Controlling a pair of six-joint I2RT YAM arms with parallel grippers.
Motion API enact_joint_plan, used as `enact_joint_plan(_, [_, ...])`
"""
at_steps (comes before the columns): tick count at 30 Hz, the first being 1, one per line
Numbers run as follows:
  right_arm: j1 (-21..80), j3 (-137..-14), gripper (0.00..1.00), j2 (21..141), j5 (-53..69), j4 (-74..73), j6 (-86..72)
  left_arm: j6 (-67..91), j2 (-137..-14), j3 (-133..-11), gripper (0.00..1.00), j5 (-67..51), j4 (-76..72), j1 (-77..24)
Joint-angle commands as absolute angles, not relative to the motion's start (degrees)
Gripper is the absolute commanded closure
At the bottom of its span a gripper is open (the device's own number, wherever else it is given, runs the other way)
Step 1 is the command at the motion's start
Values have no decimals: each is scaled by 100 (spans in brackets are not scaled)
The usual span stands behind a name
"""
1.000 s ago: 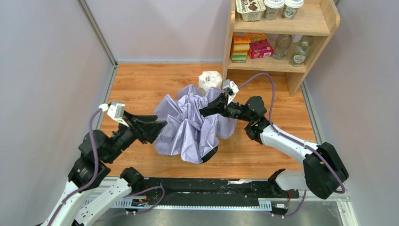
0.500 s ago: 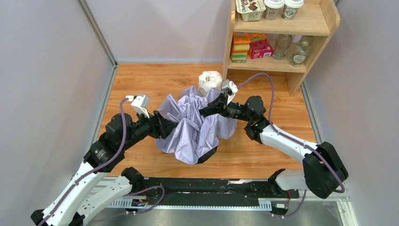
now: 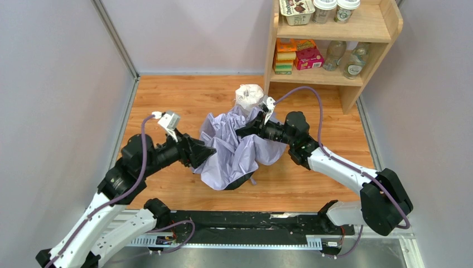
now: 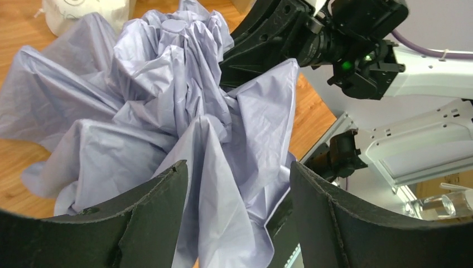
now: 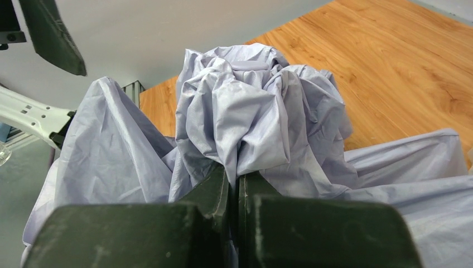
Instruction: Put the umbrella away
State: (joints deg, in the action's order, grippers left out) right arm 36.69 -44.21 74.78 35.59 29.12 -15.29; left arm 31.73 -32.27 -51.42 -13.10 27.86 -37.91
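Note:
My left gripper has only a loose canopy fold between its fingers, so next I take the bunch of canopy at the umbrella's round cap point(image 4: 174, 33) before my right gripper opens.
The umbrella point(image 3: 231, 153) lies crumpled in the middle of the wooden floor, a pale lavender canopy with a black underside showing at its near edge. My right gripper point(image 3: 244, 133) reaches in from the right and is shut on a bunched fold of the canopy point(image 5: 251, 106); its fingers point(image 5: 220, 184) pinch the cloth between them. My left gripper point(image 3: 205, 152) is open at the canopy's left side. In the left wrist view a fold of the canopy point(image 4: 167, 100) hangs loosely between the wide-apart fingers point(image 4: 167, 190). The shaft and the handle are hidden.
A white plastic-wrapped lump point(image 3: 249, 94) sits just behind the umbrella, also seen in the left wrist view point(image 4: 83, 11). A wooden shelf unit point(image 3: 385, 33) with boxes, bottles and tubs stands at the back right. Grey walls close in both sides.
My left arm has swung right into the canopy's left side, and the canopy has bunched up narrower. My right gripper keeps its hold and has shifted slightly left.

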Motion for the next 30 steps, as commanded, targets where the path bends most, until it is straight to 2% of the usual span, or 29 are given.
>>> enact_joint_plan(1, [3770,-4702,100,7189,3419,3313,-1423,2901,-4137,-5571,25,-1644,2653,-3814])
enact_joint_plan(5, [3771,-4711,100,7198,3620,3419,-1512,2497,-4623,-5906,25,-1381,3119,-3814])
enact_joint_plan(7, [3771,-4685,100,7155,3735,3480,-1556,2356,-4667,-5959,30,-1283,3234,-3814])
enact_joint_plan(9, [3771,-4693,100,7128,3849,3454,-1556,2233,-4667,-6003,40,-1266,3331,-3814])
enact_joint_plan(11, [3771,-4702,100,7093,3989,3428,-1573,2119,-4649,-6003,61,-1231,3322,-3814])
enact_joint_plan(12, [3771,-4711,100,7093,4164,3445,-1582,2014,-4623,-5994,79,-1274,3227,-3814])
enact_joint_plan(14, [3771,-4685,100,7119,4603,3576,-1669,1768,-4597,-5950,90,-1536,2859,-3814])
enact_joint_plan(17, [3771,-4579,100,7180,5079,3980,-1880,1303,-4553,-5740,92,-2064,2042,-3814])
enact_joint_plan(20, [3771,-4614,100,7303,5238,4139,-2030,1195,-4579,-5564,90,-2118,1574,-3814])
enact_joint_plan(22, [3788,-4658,100,7356,5317,4244,-2083,1292,-4570,-5502,83,-2005,1345,-3814])
enact_joint_plan(23, [3797,-4684,100,7383,5343,4280,-2092,1388,-4544,-5467,70,-1795,1266,-3814])
enact_joint_plan(24, [3806,-4728,100,7409,5352,4272,-2074,1423,-4535,-5458,67,-1662,1283,-3814])
enact_joint_plan(25, [3806,-4772,100,7453,5361,4271,-2066,1520,-4474,-5458,54,-1409,1396,-3814])
enact_joint_plan(26, [3806,-4816,100,7497,5387,4263,-2065,1564,-4439,-5432,48,-1302,1450,-3814])
enact_joint_plan(27, [3806,-4851,100,7532,5396,4254,-2065,1625,-4317,-5397,31,-1162,1468,-3814])
enact_joint_plan(30, [3806,-4913,100,7602,5405,4289,-2074,1854,-3982,-5038,29,-740,1407,-3814])
